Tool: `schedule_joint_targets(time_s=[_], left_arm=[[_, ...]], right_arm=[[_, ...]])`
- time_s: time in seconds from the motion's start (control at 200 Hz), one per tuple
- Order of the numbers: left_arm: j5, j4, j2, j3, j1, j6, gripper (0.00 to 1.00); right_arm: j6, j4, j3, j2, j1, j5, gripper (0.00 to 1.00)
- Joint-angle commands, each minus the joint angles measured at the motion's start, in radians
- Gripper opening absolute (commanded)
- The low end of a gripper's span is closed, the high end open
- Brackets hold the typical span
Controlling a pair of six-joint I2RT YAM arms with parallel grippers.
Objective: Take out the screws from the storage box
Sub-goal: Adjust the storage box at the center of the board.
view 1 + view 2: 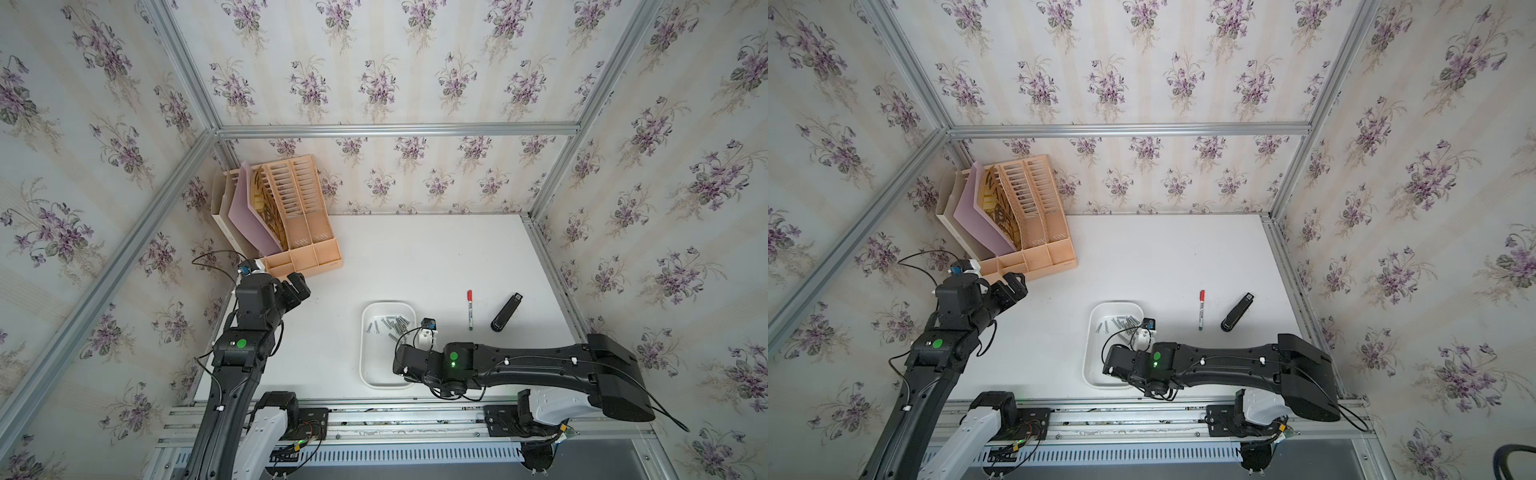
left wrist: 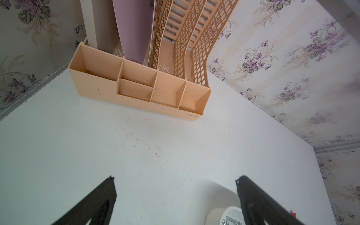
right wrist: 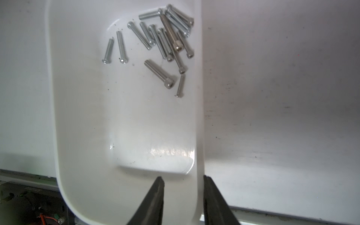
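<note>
The screws are lying crossed in a pile against the side of the storage box, so I will first use my right gripper to pinch that side's front end (image 3: 199, 159) and shake the screws away.
The storage box (image 1: 362, 353) is a shallow white tray lying near the table's front edge. Several silvery screws (image 1: 395, 325) are heaped in its far right corner, shown closely in the right wrist view (image 3: 165, 39). My right gripper (image 3: 183, 178) is open and straddles the box's right wall (image 3: 198, 116) near the front end. One finger is inside the box with a gap to the wall, the other outside against the rim. My left gripper (image 2: 175, 178) hangs wide open and empty over bare table, left of the box (image 2: 216, 214).
A peach slatted file organiser (image 1: 291, 224) with a pink folder stands in the back left corner, just beyond my left gripper (image 1: 299, 286). A red-capped marker pen (image 1: 470, 309) and a black stapler (image 1: 506, 312) lie right of the box. Metal frame rails border the table.
</note>
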Motion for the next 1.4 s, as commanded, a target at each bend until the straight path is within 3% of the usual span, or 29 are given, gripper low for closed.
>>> schedule_joint_targets(time_s=[0.0, 0.04, 0.065, 0.325, 0.495, 0.599, 0.664, 0.749, 1.089, 1.254, 1.399], left_arm=[[0.003, 0.009, 0.002, 0.010, 0.000, 0.005, 0.99], [0.005, 0.010, 0.003, 0.012, 0.001, 0.003, 0.99], [0.006, 0.010, 0.003, 0.012, 0.001, 0.004, 1.00], [0.007, 0.010, 0.006, 0.013, 0.001, 0.005, 1.00], [0.007, 0.009, 0.011, 0.014, 0.001, 0.004, 0.99], [0.010, 0.010, 0.013, 0.015, 0.001, 0.004, 1.00], [0.010, 0.009, 0.013, 0.015, 0.001, 0.003, 1.00], [0.010, 0.010, 0.014, 0.014, 0.001, 0.004, 1.00], [0.015, 0.010, 0.024, 0.019, 0.001, 0.007, 0.99], [0.012, 0.008, 0.026, 0.019, 0.001, 0.006, 0.99], [0.015, 0.008, 0.027, 0.020, 0.001, 0.004, 1.00]], right_arm=[[-0.056, -0.117, 0.048, 0.009, -0.001, 0.107, 0.62], [-0.057, -0.125, 0.050, 0.005, -0.004, 0.122, 0.75], [-0.059, -0.126, 0.049, 0.003, -0.004, 0.127, 0.77], [-0.109, -0.059, -0.004, 0.021, -0.069, 0.058, 0.67], [-0.149, -0.015, -0.014, 0.060, -0.100, -0.004, 0.50], [-0.156, 0.006, -0.015, 0.091, -0.103, -0.034, 0.22], [-0.161, 0.006, -0.003, 0.117, -0.105, -0.052, 0.17], [-0.161, -0.009, 0.019, 0.154, -0.104, -0.063, 0.00], [0.010, -0.244, 0.126, 0.208, -0.096, -0.074, 0.00], [0.017, -0.439, 0.264, 0.253, -0.078, -0.034, 0.00], [-0.004, -0.485, 0.306, 0.239, -0.072, -0.110, 0.00]])
